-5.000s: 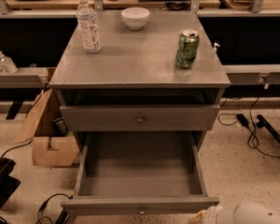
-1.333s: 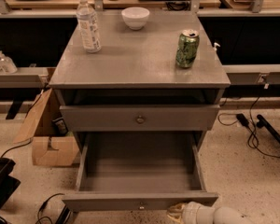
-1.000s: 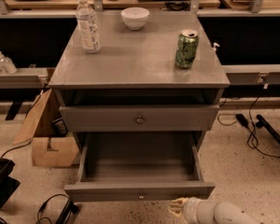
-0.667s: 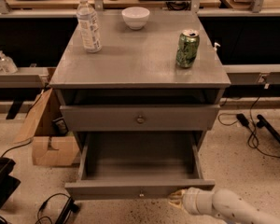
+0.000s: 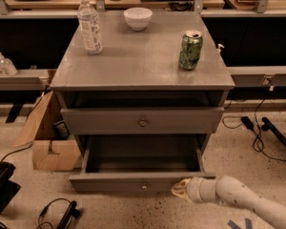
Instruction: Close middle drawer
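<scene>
The middle drawer, now pulled out partway, will be let go by my gripper once its front is back in the cabinet opening (image 5: 144, 158) beneath the top drawer.
The middle drawer (image 5: 133, 182) of the grey cabinet is pulled out partway, and its shallow empty box shows from above. Its wide flat front has a small round knob (image 5: 143, 186) at the centre. My gripper (image 5: 181, 189), on a white arm coming in from the lower right, is against the right part of this drawer front, right of the knob. The taller top drawer (image 5: 143, 121) sits above it with a bigger knob. The lowest drawer is hidden under the open one.
On the cabinet top (image 5: 143, 61) stand a water bottle (image 5: 90, 25), a white bowl (image 5: 137, 18) and a green can (image 5: 190, 49). A cardboard box (image 5: 47, 137) sits on the floor at the left, with cables at the right (image 5: 257, 128) and a black object at the lower left (image 5: 2, 185).
The middle drawer has slid back into the cabinet by a good part of its length. My gripper has moved forward with its front, from the frame's bottom edge.
</scene>
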### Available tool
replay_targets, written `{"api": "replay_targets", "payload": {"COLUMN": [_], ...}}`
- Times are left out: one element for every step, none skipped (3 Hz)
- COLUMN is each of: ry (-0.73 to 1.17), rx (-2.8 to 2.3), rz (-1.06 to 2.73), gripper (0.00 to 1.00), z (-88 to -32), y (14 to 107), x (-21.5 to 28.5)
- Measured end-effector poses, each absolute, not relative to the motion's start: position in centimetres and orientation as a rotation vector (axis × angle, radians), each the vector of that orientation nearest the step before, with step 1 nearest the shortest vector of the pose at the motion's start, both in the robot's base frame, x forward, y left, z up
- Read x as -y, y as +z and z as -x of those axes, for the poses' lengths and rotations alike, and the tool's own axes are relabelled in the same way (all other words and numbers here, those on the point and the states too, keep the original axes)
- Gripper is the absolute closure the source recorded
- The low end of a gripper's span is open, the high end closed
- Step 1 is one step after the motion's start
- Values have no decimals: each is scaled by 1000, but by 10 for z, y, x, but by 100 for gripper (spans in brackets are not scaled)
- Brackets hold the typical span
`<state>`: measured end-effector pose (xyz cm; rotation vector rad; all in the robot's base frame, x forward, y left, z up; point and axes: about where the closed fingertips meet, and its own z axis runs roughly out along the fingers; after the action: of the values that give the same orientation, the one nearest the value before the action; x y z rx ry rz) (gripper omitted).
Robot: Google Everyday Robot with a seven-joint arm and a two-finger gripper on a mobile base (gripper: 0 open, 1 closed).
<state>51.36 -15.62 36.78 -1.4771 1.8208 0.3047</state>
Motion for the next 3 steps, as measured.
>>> {"api": "replay_targets", "payload": {"ry": [301, 284, 283], "rx": [-1812, -1807, -1806], "rz": [1492, 1497, 1506], "gripper": [100, 100, 100], "z": [-522, -548, -567], "y": [371, 377, 380], "x": [157, 165, 169]}}
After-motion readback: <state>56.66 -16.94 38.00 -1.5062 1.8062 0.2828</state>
